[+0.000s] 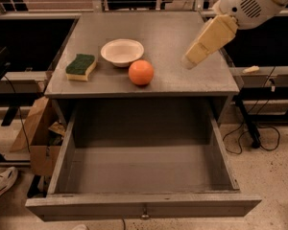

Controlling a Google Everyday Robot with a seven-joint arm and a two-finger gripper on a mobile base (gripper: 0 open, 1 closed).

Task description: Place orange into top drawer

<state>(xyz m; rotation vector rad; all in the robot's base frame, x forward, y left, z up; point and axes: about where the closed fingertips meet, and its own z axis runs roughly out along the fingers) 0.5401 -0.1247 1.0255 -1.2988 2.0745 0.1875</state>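
My gripper is to go next to the orange near the cream bowl and close around the orange's middle (141,73).
The orange (141,72) sits on the grey cabinet top (182,28), near its front edge and midway between left and right. The top drawer (144,202) is pulled fully open below it, with nothing inside; its flat front panel has a small central knob. My gripper (191,60) hangs over the right half of the cabinet top, pointing down and left, about a hand's width to the right of the orange and not touching it. It holds nothing that I can see.
A cream bowl (122,51) stands just behind and left of the orange. A green-and-yellow sponge (80,66) lies at the left edge. A cardboard box (36,138) stands on the floor left of the cabinet, cables (252,140) to the right.
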